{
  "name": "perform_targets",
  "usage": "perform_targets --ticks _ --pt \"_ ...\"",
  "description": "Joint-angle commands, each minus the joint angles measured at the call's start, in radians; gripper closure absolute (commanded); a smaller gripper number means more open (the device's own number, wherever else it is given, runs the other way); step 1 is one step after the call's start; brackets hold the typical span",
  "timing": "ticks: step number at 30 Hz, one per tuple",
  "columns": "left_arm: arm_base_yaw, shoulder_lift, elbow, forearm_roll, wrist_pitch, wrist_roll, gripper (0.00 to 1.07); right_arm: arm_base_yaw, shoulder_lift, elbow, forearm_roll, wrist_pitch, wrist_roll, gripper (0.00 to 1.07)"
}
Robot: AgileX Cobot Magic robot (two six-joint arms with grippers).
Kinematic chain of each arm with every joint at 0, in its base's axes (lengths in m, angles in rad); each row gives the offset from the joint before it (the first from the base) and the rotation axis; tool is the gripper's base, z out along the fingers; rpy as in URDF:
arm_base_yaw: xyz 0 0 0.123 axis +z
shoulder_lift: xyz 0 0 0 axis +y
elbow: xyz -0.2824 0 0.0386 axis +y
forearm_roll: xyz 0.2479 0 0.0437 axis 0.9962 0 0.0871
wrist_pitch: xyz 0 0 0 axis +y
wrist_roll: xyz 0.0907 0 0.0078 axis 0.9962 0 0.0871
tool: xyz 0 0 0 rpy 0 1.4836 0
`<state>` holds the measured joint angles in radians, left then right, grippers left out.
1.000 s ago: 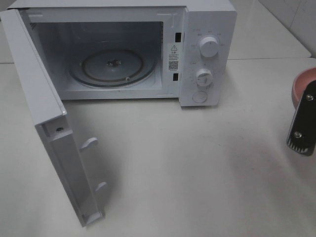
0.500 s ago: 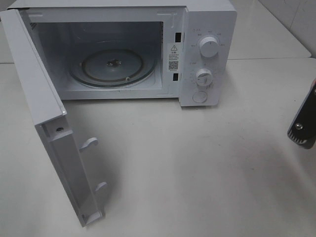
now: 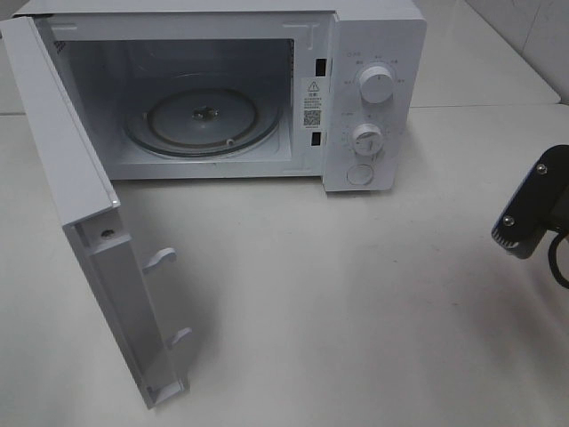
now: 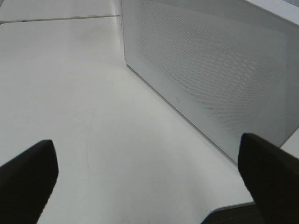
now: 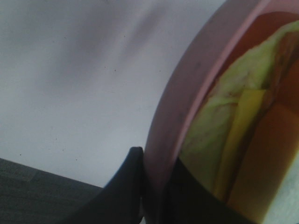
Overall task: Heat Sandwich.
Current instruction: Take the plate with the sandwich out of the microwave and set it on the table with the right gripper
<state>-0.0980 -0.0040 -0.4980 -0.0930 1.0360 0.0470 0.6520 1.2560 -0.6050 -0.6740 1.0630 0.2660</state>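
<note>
My right gripper is going to release the pink plate. It will set it down on the white table [image 3: 560, 286], in front of and out past the microwave's knobs.
In the right wrist view the sandwich [image 5: 243, 121] lies on a round pink plate [image 5: 187, 93], showing pale bread and yellow-green filling. My right gripper [image 5: 156, 189] is shut on the plate's rim, one black finger on each side of it. The high view shows only that gripper's black finger [image 3: 520, 218] at the right edge; plate and sandwich are out of that frame. My left gripper [image 4: 148, 179] is open with nothing between its fingers, low over the table beside the outer face of the microwave door [image 4: 210, 79].
A white microwave [image 3: 373, 53] stands at the back of the table. Its door [image 3: 80, 205] swings wide open to the left. The glass turntable [image 3: 203, 117] inside is bare. White table [image 3: 338, 302] stretches in front of it.
The right gripper has turned and shifted slightly left at the right edge of the high view. The pink plate seen there one second ago has left that view. Left arm unchanged.
</note>
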Motion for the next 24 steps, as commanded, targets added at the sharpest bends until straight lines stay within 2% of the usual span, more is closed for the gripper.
perform_targets --ticks 1,14,24 --pt "0.004 -0.022 0.004 -0.001 -0.008 -0.003 0.03 -0.043 0.054 -0.040 -0.044 -0.011 0.021 1.04" --pt "0.004 -0.022 0.004 -0.001 -0.008 -0.003 0.03 -0.107 0.227 -0.164 -0.042 -0.032 0.209 1.04" --pt "0.004 -0.022 0.004 -0.001 -0.008 -0.003 0.03 -0.107 0.350 -0.189 -0.020 -0.032 0.396 1.03"
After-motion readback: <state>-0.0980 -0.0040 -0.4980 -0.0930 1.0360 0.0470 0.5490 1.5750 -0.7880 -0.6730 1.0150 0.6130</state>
